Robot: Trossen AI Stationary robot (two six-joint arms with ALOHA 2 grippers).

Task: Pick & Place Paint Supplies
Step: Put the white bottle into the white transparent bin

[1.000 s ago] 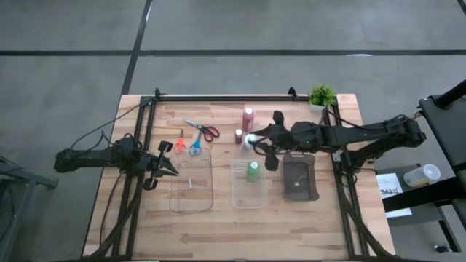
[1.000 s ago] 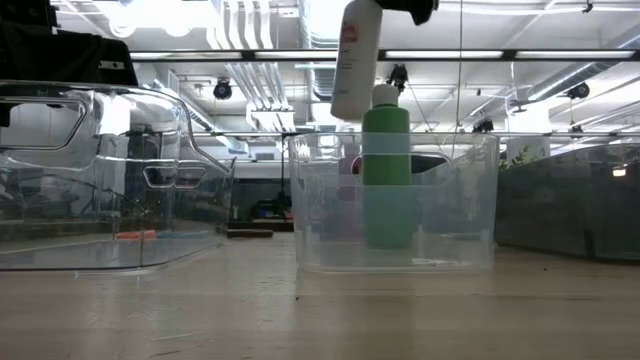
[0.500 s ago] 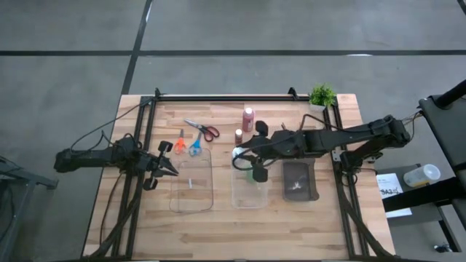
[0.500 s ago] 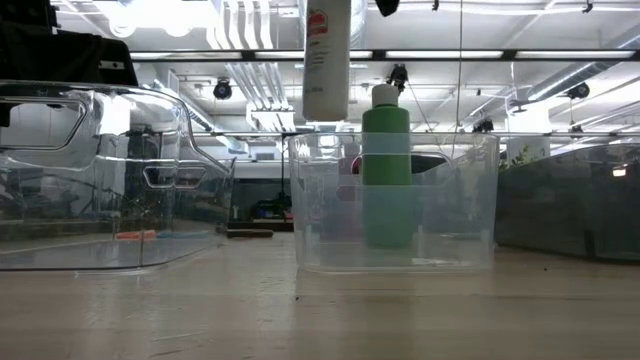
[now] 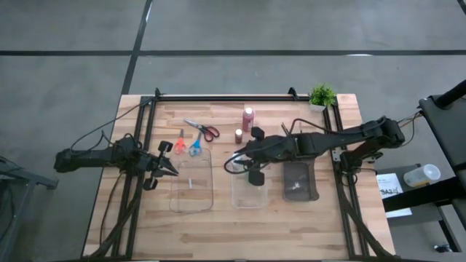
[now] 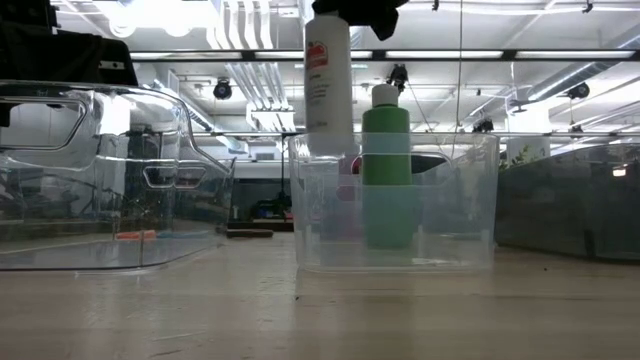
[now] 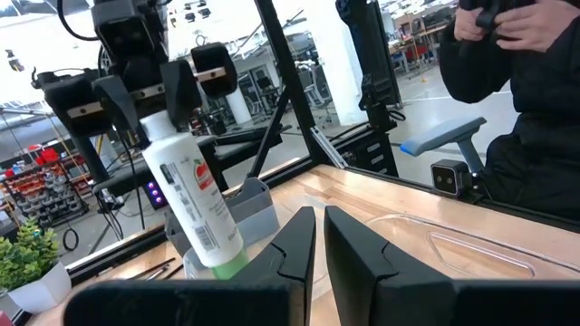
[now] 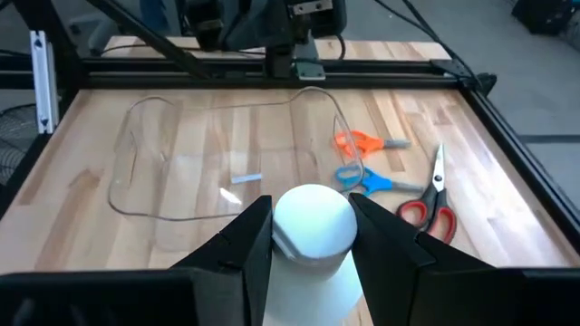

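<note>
Next, my right gripper puts the white paint bottle down in the middle clear tray (image 5: 240,170), by the side that faces the empty tray.
My right gripper (image 5: 244,156) is shut on a white paint bottle (image 6: 328,80), which hangs over the middle clear tray (image 5: 246,195). The bottle's lower end is at about the height of the tray's rim (image 6: 395,135). A green bottle (image 6: 386,170) stands upright in that tray. On the table beyond the trays stand a red bottle (image 5: 248,116) and a brownish bottle (image 5: 238,135). There too lie the red (image 5: 204,130), orange (image 5: 179,144) and blue (image 5: 195,145) scissors. My left gripper (image 5: 172,168) waits at the table's left, slightly open and holding nothing. My right gripper pinches the white bottle at its cap end (image 8: 313,222) between its two fingers (image 7: 136,100), one on each side. The fingers come from the table's right, slanting down. The bottle hangs below them, nearly upright and a little tilted, clear of the tray's floor.
An empty clear tray (image 5: 191,183) lies left of the middle one, and a dark grey tray (image 5: 299,182) lies right of it. A small potted plant (image 5: 322,95) stands at the far right corner. A person (image 7: 526,91) is at the table's near side.
My right gripper has carried the white bottle toward the table's left and near edge, tipping farther down. The bottle has come from beside the green bottle to the tray's left part and sunk toward its rim.
</note>
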